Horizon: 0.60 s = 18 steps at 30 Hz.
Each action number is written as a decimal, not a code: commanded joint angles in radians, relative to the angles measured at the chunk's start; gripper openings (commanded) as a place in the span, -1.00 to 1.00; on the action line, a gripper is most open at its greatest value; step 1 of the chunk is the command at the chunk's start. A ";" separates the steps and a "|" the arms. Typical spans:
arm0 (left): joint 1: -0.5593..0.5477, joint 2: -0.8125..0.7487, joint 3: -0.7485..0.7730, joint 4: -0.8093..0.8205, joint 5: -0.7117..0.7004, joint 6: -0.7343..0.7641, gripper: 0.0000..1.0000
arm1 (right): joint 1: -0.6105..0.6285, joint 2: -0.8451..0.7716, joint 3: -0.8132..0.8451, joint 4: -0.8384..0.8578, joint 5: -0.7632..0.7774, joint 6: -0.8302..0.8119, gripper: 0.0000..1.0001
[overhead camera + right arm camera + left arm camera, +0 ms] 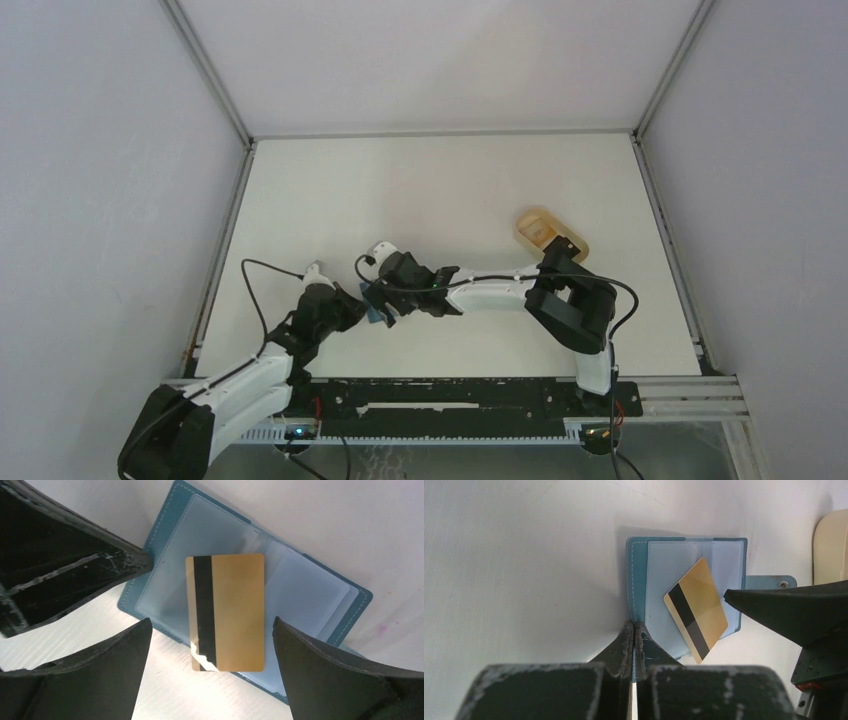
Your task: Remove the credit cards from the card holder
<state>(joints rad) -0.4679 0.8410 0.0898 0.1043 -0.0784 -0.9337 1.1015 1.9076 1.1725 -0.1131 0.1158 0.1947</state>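
Note:
The gold credit card lies loose and at a slant across the open slots. My right gripper needs to pinch its long edges (263, 615) and carry it to the tan dish.
The teal card holder (300, 590) lies open on the white table, its clear slots up. A gold credit card (235, 610) with a black stripe lies slanted across the open slots, one end overhanging the holder's near edge. No dark cards show. My right gripper (211, 621) is open, its fingers either side of the card and apart from it. My left gripper (634, 630) is shut on the holder's edge (636, 580); the card (701, 605) lies just right of it. In the top view both grippers (362, 300) (388, 305) meet over the holder (377, 316).
A tan rounded dish (545, 232) sits on the table behind the right arm's elbow; its cream edge shows in the left wrist view (831, 545). The table has raised metal rails on the left and right sides.

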 commanded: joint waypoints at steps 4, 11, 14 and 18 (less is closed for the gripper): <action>0.008 -0.026 -0.008 -0.051 0.009 0.029 -1.00 | 0.008 0.033 0.058 -0.060 0.120 -0.052 0.99; 0.009 -0.030 -0.012 -0.053 0.005 0.032 -1.00 | 0.013 0.048 0.062 -0.068 0.115 -0.062 0.92; 0.012 -0.030 -0.013 -0.052 0.002 0.035 -1.00 | 0.017 0.062 0.075 -0.077 0.108 -0.069 0.82; 0.012 -0.029 -0.015 -0.053 0.005 0.033 -1.00 | 0.018 0.082 0.098 -0.100 0.086 -0.071 0.66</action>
<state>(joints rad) -0.4656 0.8169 0.0898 0.0776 -0.0742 -0.9333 1.1137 1.9568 1.2289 -0.1783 0.2031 0.1501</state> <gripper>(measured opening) 0.008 0.868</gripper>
